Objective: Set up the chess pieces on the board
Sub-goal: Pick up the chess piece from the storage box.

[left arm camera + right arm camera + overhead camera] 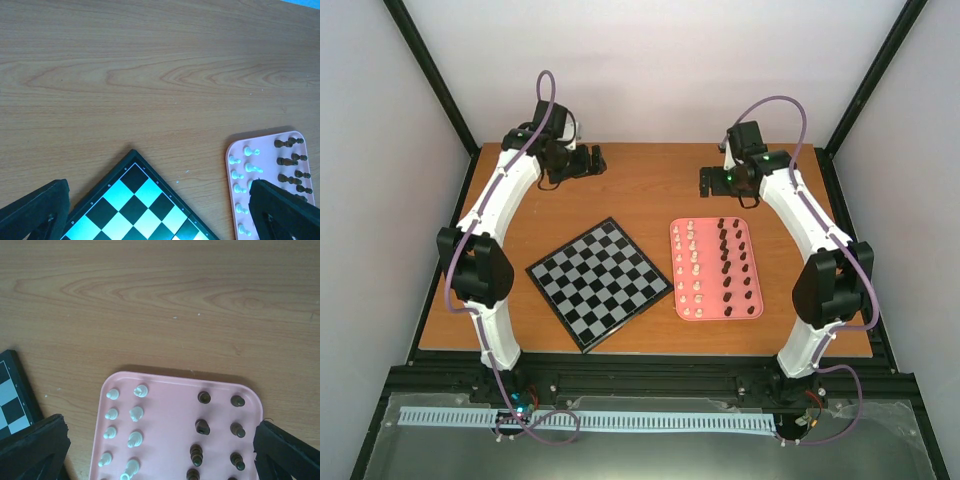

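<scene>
Next, the right gripper closes on the dark brown piece [721, 221] [204, 397] nearest the pink tray's far edge, in the dark column that is closer to the white pieces.
The board [600, 283] lies rotated like a diamond at mid-table, with no pieces on it. The chess pieces stand on a pink tray [715, 268] to its right: cream-white pieces [692, 265] in the left columns, dark brown pieces [732, 262] in the right columns. My left gripper [585, 160] hovers open and empty over bare table behind the board. In its wrist view [160, 220] the board's far corner [135, 200] lies between the fingers. My right gripper [708, 180] hovers open and empty behind the tray. In its wrist view [162, 455] the white pieces [136, 413] and dark pieces [202, 427] sit between its fingers.
Wooden table [650, 170] with bare wood behind the board and tray. Black frame posts and pale walls enclose the sides. The tray [240, 150] shows at the left wrist view's lower right; the board's corner [12, 390] shows at the right wrist view's left edge.
</scene>
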